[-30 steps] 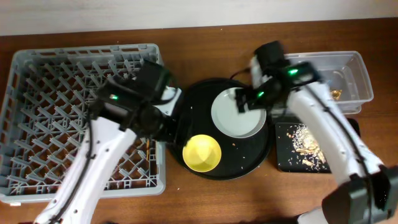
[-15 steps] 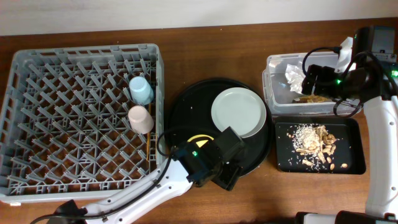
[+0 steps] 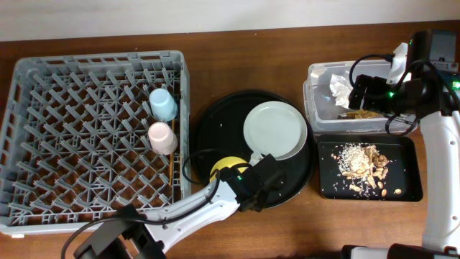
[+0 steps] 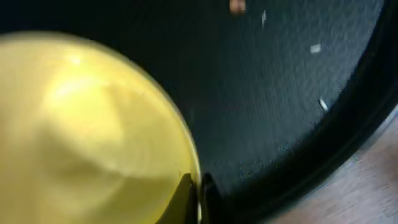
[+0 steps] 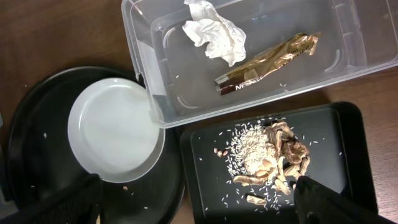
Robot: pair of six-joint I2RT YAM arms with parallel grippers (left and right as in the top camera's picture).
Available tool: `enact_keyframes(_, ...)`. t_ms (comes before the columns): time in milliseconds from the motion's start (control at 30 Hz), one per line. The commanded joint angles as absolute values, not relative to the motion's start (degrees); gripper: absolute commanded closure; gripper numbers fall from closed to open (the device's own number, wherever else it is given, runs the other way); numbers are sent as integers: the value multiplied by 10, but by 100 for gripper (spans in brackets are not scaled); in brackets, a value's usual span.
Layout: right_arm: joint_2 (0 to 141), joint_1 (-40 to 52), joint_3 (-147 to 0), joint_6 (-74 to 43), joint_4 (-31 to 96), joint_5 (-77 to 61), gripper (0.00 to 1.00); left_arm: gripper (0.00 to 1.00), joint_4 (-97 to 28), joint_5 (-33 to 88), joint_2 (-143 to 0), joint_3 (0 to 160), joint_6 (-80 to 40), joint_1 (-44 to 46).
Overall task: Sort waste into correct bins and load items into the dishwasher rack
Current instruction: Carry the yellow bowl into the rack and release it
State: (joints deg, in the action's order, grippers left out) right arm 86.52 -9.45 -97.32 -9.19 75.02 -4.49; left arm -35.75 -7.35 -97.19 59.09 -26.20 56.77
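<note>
The yellow bowl, now on the round black tray, will stay in the grey rack (image 3: 164, 178) next to the pink cup when I let go of it there with my left gripper.
My left gripper (image 4: 199, 194) is shut on the rim of the yellow bowl (image 4: 81, 130), one finger inside and one outside. From overhead the left gripper (image 3: 244, 177) covers part of the yellow bowl (image 3: 223, 167) on the round black tray. The pale plate (image 3: 275, 130) lies beside it. A blue cup (image 3: 163, 104) and a pink cup (image 3: 161, 137) sit in the grey rack (image 3: 43, 108). My right gripper (image 5: 199, 205) hangs open above the clear tub (image 5: 144, 74), which holds the tissue (image 5: 214, 31) and the wrapper (image 5: 267, 59). Food scraps (image 5: 267, 155) lie in the black tray (image 5: 351, 137).
The large round black tray (image 3: 215, 122) sits between the rack and the two bins, with a few stray grains on it. The clear tub (image 3: 316, 119) and the black tray (image 3: 402, 147) stand at the right edge of the brown table (image 3: 237, 50).
The left gripper has moved onto the yellow bowl and shut on its rim. The right arm stays where it was half a second ago.
</note>
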Motion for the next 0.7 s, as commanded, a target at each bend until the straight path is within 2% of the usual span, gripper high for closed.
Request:
enact_keyframes(0, 866, -98, -976, -95, 750, -42, 1, 99, -365, -69, -972, 592, -265, 571)
enact_keyframes(200, 866, -98, -976, -95, 750, -42, 2, 99, -445, -69, -797, 671, -232, 530)
enact_keyframes(233, 866, -98, -976, -95, 750, -42, 1, 100, -491, -63, -753, 683, -226, 495)
enact_keyframes(267, 866, -98, -976, -95, 750, -42, 1, 100, -529, -3, -710, 700, -205, 440)
enact_keyframes(367, 866, -98, -976, -95, 750, -42, 1, 100, -567, 333, -622, 707, -98, 218)
enact_keyframes(433, 866, -98, -976, -95, 750, -42, 1, 100, -637, 548, -647, 705, 23, 75)
enact_keyframes(500, 866, -98, -976, -95, 750, -42, 1, 100, -764, 664, -749, 705, 189, -27)
enact_keyframes(633, 866, -98, -976, -95, 750, -42, 1, 100, -939, 681, -898, 695, 442, -133)
enact_keyframes(667, 866, -98, -976, -95, 750, -42, 1, 100, -932, 681, -910, 678, 447, -138)
